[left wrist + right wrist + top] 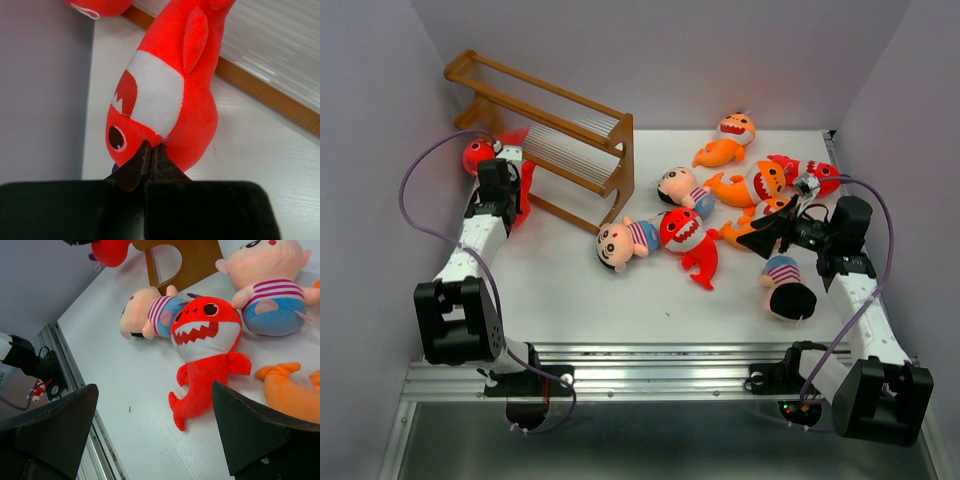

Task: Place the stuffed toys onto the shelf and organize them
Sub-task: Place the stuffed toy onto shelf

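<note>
The red shark's head pokes out in front of the lower rail of the shelf, so my left gripper will open, close on its snout (186, 152) and push the shark farther in.
My left gripper (512, 172) is shut on a red shark (527, 190) at the shelf's left end; in the left wrist view its tips (151, 148) pinch the red fabric just below the shark's (170, 100) white mouth patch. The brown shelf (570, 130) stands at the back left. Another red toy (475, 152) lies by the left wall. My right gripper (760, 228) is open and empty over an orange shark (745, 232); in the right wrist view its jaws (155, 387) stand wide apart above a red shark (207, 340) and a striped boy (145, 315).
Loose toys lie mid-table and right: a boy (682, 188), a boy (625, 243), a red shark (688, 240), orange sharks (730, 135) (755, 185), a red shark (810, 172), and a boy (788, 285) near my right arm. Walls close both sides.
</note>
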### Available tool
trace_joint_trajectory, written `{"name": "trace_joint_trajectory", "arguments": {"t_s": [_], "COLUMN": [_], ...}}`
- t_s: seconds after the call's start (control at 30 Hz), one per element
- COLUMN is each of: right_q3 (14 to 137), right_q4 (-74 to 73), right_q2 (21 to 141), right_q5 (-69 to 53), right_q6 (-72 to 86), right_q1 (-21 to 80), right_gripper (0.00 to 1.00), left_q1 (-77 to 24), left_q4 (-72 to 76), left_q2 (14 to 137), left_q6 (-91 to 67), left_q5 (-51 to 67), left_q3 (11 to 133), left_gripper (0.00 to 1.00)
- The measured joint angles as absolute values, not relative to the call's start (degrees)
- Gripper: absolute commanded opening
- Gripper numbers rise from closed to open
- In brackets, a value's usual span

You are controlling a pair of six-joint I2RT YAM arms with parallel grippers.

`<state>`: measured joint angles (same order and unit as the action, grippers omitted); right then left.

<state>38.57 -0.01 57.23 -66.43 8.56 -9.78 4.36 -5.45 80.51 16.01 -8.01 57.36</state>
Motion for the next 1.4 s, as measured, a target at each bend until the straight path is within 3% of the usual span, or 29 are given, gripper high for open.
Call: {"name": "trace_joint_trajectory", "arguments": {"t_s": [0.3,0.8,1.0,1.13,1.4], "right_q3": [38.6,38.6,38.6,38.6,38.6], "right_q4": [0.0,0.0,-0.1,-0.1,-0.1], "right_q2": [57.2,57.3,57.4,57.4,57.4], "right_q5": [-66.3,-66.0,-66.0,-65.9,-65.7], "right_q6": [8.4,7.6,7.3,7.2,6.9], "right_q1": [-9.8,-9.8,-10.2,-10.3,-10.4], "right_gripper": [1.00,1.00,1.00,1.00,1.00], "left_q1": [4.4,4.4,4.4,4.4,4.4], "left_q4": [-5.7,-5.7,-5.1,-4.0,-2.3], "left_q2": [94.0,103.6,105.6,105.7,105.7], "left_q6": [15.3,11.6,9.9,9.3,8.4], "left_q5": [-8.2,-7.5,-7.5,-7.4,-6.0], "left_q3": [69.8,80.1,81.8,81.9,81.9], "left_gripper": [0.00,0.04,0.21,0.40,0.54]}}
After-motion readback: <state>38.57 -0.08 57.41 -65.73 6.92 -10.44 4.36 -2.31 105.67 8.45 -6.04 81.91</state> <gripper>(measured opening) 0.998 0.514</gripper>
